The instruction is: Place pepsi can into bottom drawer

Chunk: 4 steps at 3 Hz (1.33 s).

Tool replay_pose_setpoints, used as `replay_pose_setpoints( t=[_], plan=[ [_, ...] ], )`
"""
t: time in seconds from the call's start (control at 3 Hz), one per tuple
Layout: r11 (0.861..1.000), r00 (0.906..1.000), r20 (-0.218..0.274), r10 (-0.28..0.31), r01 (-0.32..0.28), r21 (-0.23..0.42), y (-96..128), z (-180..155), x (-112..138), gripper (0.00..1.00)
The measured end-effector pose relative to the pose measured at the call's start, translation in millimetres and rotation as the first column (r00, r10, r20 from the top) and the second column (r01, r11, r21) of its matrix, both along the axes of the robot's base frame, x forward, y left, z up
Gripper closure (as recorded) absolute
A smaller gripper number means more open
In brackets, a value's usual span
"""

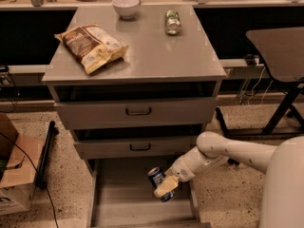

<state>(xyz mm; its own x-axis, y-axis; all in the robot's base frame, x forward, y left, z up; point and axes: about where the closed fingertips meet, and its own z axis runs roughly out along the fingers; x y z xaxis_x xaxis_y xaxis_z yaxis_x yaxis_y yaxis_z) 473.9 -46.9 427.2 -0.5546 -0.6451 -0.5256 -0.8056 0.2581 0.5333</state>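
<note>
The pepsi can will leave my gripper midway (151, 204) between the open bottom drawer's sides, towards its front edge.
The pepsi can (156, 176), dark blue with a silver top, is tilted and held in my gripper (164, 186), whose pale fingers are shut on its side. The can hangs just above the right part of the open bottom drawer (118, 198), a wide shallow grey tray pulled out at the cabinet's foot. My white arm (223, 153) reaches in from the right.
The two upper drawers with black handles (138, 111) are shut above. On the cabinet top lie a chip bag (90, 45), a white bowl (126, 6) and a green-and-silver can (173, 22). A cardboard box (14, 175) stands left; a table (280, 51) stands right.
</note>
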Motion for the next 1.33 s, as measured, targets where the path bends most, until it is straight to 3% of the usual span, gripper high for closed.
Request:
replay_pose_setpoints(
  t=[0.33,0.67,1.0,1.33],
  plan=[
    [1.0,0.9999,-0.014,-0.01,0.009,-0.015,7.0,-13.4,4.0,1.0],
    [0.999,0.9981,-0.06,-0.016,0.012,-0.053,31.3,-52.3,9.3,1.0],
    [0.996,0.9908,-0.113,-0.075,0.069,-0.056,46.4,-107.3,22.4,1.0],
    [0.992,0.9749,-0.188,-0.12,0.111,-0.059,53.4,-171.9,36.3,1.0]
  ],
)
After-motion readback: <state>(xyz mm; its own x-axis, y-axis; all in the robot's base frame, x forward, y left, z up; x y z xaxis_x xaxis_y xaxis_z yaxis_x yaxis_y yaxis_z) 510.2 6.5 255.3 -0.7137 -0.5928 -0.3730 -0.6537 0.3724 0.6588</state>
